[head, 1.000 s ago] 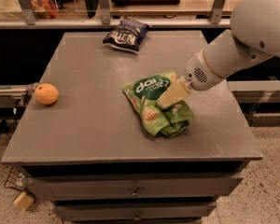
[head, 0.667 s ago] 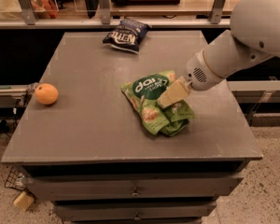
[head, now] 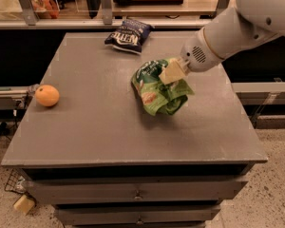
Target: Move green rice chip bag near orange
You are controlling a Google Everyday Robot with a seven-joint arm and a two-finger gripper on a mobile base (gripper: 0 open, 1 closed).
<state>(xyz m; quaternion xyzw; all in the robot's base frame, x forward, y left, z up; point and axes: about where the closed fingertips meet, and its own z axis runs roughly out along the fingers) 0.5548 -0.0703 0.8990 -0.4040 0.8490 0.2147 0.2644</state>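
The robot's gripper needs to release the green rice chip bag on the grey table (head: 91, 89), close against the inner side of the orange. The bag now hangs just above the table.
The green rice chip bag (head: 156, 91) is crumpled and hangs just above the right middle of the grey table (head: 99, 132), with its shadow under it. My gripper (head: 171, 72) comes in from the right on a white arm and is shut on the bag's top. The orange (head: 47, 95) sits at the table's left edge, far to the left of the bag.
A dark blue chip bag (head: 129, 35) lies at the table's back edge. A drawer front (head: 137, 193) runs below the tabletop. A shelf with a rail (head: 133, 23) stands behind the table.
My gripper has lifted the green bag off the tabletop, and the bag has bunched up. The orange and the blue bag have not moved.
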